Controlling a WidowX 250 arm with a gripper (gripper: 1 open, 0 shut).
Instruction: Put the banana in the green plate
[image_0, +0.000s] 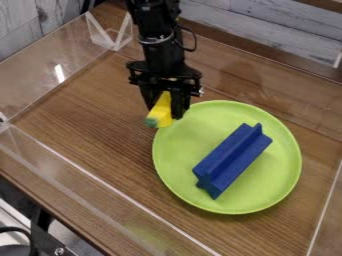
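Note:
My gripper is to let go of the banana, now still beside the plate's rim, soon. It will set it on the green plate's open part (201, 134) next to the blue block.
The small yellow banana (160, 110) hangs tilted between the black fingers of my gripper (164, 100), which is shut on it. It sits just above the upper-left rim of the lime-green plate (181, 165), at the plate's edge. A long blue block (233, 158) lies diagonally on the plate's middle and right side. The banana's upper end is hidden by the fingers.
Clear plastic walls (60, 60) ring the wooden table on the left, back and front. Grey wooden planks (281, 25) run along the back right. Bare wood lies to the left of the plate.

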